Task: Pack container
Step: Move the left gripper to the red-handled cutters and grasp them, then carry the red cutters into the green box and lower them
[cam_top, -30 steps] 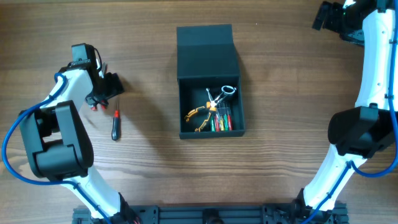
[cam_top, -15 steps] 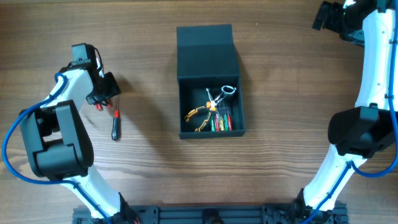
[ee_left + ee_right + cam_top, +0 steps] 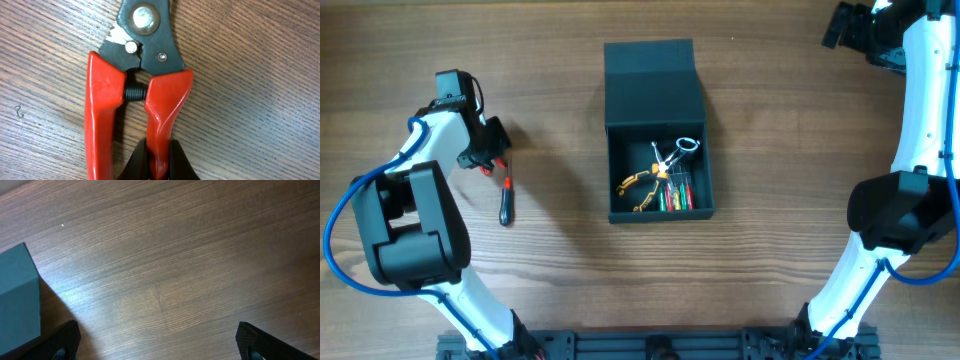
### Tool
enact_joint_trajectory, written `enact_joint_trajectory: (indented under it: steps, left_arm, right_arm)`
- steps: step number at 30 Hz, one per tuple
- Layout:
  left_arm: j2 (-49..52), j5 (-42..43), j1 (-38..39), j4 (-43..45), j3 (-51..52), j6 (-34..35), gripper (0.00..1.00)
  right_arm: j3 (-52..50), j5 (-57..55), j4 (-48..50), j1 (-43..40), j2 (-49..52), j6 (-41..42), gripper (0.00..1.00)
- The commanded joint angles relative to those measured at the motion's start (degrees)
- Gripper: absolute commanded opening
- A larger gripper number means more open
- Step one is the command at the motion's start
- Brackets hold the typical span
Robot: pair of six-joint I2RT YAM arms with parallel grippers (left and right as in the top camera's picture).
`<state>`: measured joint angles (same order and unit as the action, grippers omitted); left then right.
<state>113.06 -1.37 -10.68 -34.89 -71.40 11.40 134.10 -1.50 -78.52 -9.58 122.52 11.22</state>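
Observation:
I need to release the red-handled pliers from my left gripper in the container (image 3: 641, 163), against the orange-handled pliers beside the silver tool.
The container (image 3: 658, 140) stands open at mid-table, its lid (image 3: 650, 85) folded back, with orange-handled pliers (image 3: 638, 188), a silver tool (image 3: 678, 150) and small coloured screwdrivers (image 3: 678, 192) inside. A corner of it shows in the right wrist view (image 3: 17, 300). Red-handled pliers (image 3: 150, 95) lie flat on the wood at the left. My left gripper (image 3: 159, 155) is shut on their right-hand handle (image 3: 165, 115); the other handle stays outside the jaws. From overhead the left gripper (image 3: 485, 150) hides most of the pliers. My right gripper (image 3: 160, 340) is open over bare wood at the far right back (image 3: 845, 25).
A screwdriver with a black and red handle (image 3: 505, 203) lies on the table just in front of the left gripper. The arm bases sit at the table's near edge, left and right.
The left jaws have closed onto one red pliers handle, and the pliers' handles have edged slightly toward the screwdriver. The right arm has not moved.

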Motion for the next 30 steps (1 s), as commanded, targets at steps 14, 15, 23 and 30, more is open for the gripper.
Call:
enact_joint_trajectory:
  steps: [14,15,23,30]
  left_arm:
    - [-7.17,-1.03,0.92,-9.79,-13.42,-0.35,0.04]
    - [-7.8,-1.05,1.55,-10.23,-13.9,-0.59,0.04]
    - [-16.15,-1.05,14.43,-18.08,-22.62,-2.23,0.04]
    - [-19.87,3.3,35.08,-28.81,-22.8,-2.25,0.04]
  right_arm:
    - [1.09,0.26,0.11,0.24,-1.46,-0.57,1.0]
    - [1.09,0.26,0.11,0.24,-1.46,-0.57,1.0]
    - [1.09,0.26,0.11,0.24,-1.44,-0.59,1.0]
    - [1.09,0.26,0.11,0.24,-1.46,-0.59,1.0]
